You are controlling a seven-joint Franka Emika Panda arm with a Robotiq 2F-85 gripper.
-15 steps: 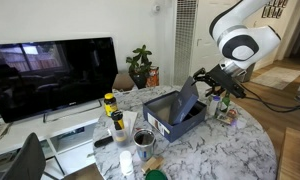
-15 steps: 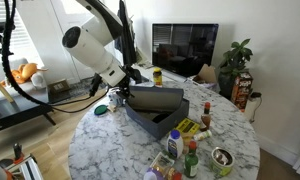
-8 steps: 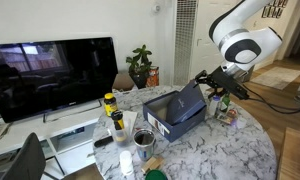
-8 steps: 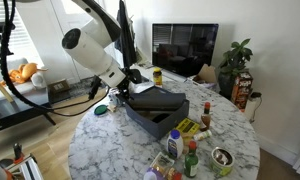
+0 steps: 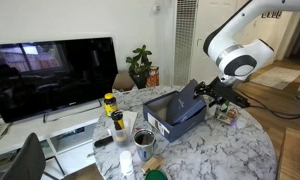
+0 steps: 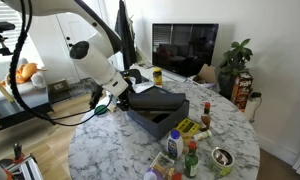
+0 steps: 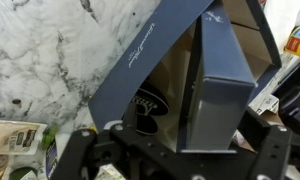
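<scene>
The lid on the dark blue box has a raised end. My gripper should close on the raised end of the lid (image 5: 201,90) (image 7: 218,118), the one farthest from the sauce bottles, to lift it off the box.
A dark blue cardboard box (image 5: 173,121) (image 6: 150,117) stands on the round marble table (image 5: 215,150) (image 6: 110,145). Its loose lid (image 5: 188,99) (image 6: 156,99) (image 7: 150,55) leans low over the box. My gripper (image 5: 211,91) (image 6: 119,96) (image 7: 175,152) is at the lid's upper end, well above the table. Its jaws are open wide. In the wrist view one end of the lid (image 7: 222,85) lies between the black fingers (image 7: 75,150), and the box's inside shows a black shoe (image 7: 145,108). Whether the fingers touch the box cannot be told.
Sauce bottles (image 5: 112,112) (image 6: 190,150), a metal cup (image 5: 144,138) and packets crowd one side of the table. A television (image 5: 50,75) (image 6: 185,45) and a potted plant (image 5: 141,65) (image 6: 235,65) stand behind. A green object (image 6: 101,108) lies near the gripper.
The arm has come down towards the table. The lid has swung from half raised to lying low over the box.
</scene>
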